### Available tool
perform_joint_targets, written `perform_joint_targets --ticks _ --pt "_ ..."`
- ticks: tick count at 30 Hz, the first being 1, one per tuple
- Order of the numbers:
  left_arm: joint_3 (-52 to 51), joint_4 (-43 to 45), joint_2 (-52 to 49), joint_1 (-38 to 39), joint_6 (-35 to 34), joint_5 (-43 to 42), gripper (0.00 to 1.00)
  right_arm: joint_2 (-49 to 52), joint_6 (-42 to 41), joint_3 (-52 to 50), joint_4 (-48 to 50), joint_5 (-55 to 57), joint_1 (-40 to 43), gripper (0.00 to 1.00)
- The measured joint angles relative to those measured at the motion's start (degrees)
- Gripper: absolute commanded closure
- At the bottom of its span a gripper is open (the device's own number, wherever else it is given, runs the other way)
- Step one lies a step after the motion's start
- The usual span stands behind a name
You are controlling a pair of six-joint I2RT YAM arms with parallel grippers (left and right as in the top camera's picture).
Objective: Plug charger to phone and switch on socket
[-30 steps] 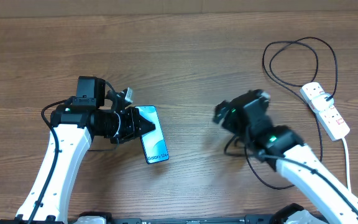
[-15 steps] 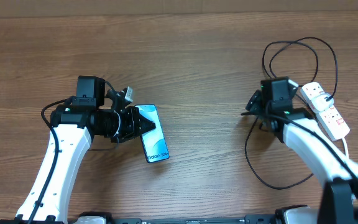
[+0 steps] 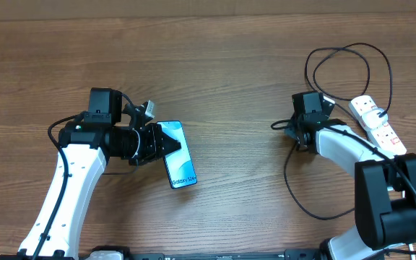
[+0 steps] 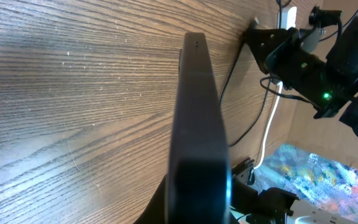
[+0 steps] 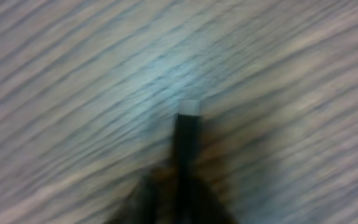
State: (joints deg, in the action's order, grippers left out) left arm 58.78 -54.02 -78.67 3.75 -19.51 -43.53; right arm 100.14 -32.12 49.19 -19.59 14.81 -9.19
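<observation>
The black plug sticks far out of the right gripper's fingers, so the robot's right gripper will open and take it closer to its metal tip (image 5: 188, 121) before plugging it in.
The phone (image 3: 176, 160), light blue screen up, lies left of centre with its upper end between the fingers of my left gripper (image 3: 166, 146), which is shut on it. The left wrist view shows the phone (image 4: 197, 118) edge-on, running away from the camera. My right gripper (image 3: 283, 128) points left and is shut on the charger plug. In the blurred right wrist view the black plug with its metal tip (image 5: 188, 109) sticks out from between the fingers. The charger cable (image 3: 338, 52) loops behind to the socket (image 3: 378, 128), a white power strip at the right.
The charger's slack curls on the wood in front of the right arm (image 3: 316, 209). The socket's thick white cord (image 3: 403, 189) runs toward the front edge. Bare wooden table (image 3: 230, 87) lies between the phone and the right gripper.
The right arm has swung round from mid-table toward the socket side, and its jaws have closed on the charger plug. The left arm and the phone have not moved.
</observation>
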Motion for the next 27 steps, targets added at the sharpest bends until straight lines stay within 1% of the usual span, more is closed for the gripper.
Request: perform_joint_targets --ticks 4,7,9,11,13,14,17,22,27 --pt "0.00 0.42 0.00 0.00 -0.02 -0.02 0.95 0.00 3.96 0.92 -0.90 -9.92 0.24 0.96" --pt "0.00 0.96 0.00 0.00 -0.24 -0.02 0.96 -0.02 6.88 1.70 -4.20 -17.75 0.15 0.96" --pt "0.00 1.25 0.00 0.00 -0.35 -0.02 0.96 -0.15 7.96 2.14 -7.26 -21.44 0.15 0.89" --pt "0.00 1.49 0.00 0.00 -0.46 -0.02 0.96 -0.44 8.48 2.23 -9.35 -23.91 0.13 0.71" --pt "0.00 1.92 0.00 0.00 -0.50 -0.02 0.96 -0.72 9.22 2.27 -9.49 -25.38 0.15 0.64" --pt "0.00 2.36 0.00 0.00 -0.70 -0.04 0.96 -0.79 9.55 2.27 -9.31 -25.49 0.04 0.62" --pt "0.00 3.08 0.00 0.00 -1.51 -0.15 0.96 -0.87 10.12 2.23 -7.93 -24.72 -0.55 0.61" --pt "0.00 3.10 0.00 0.00 -1.86 -0.26 0.96 -0.63 10.40 2.01 -4.11 -19.76 -0.59 0.61" --pt "0.00 3.19 0.00 0.00 -1.99 -0.24 0.96 -0.44 10.75 1.90 -2.89 -16.55 -0.59 0.61"
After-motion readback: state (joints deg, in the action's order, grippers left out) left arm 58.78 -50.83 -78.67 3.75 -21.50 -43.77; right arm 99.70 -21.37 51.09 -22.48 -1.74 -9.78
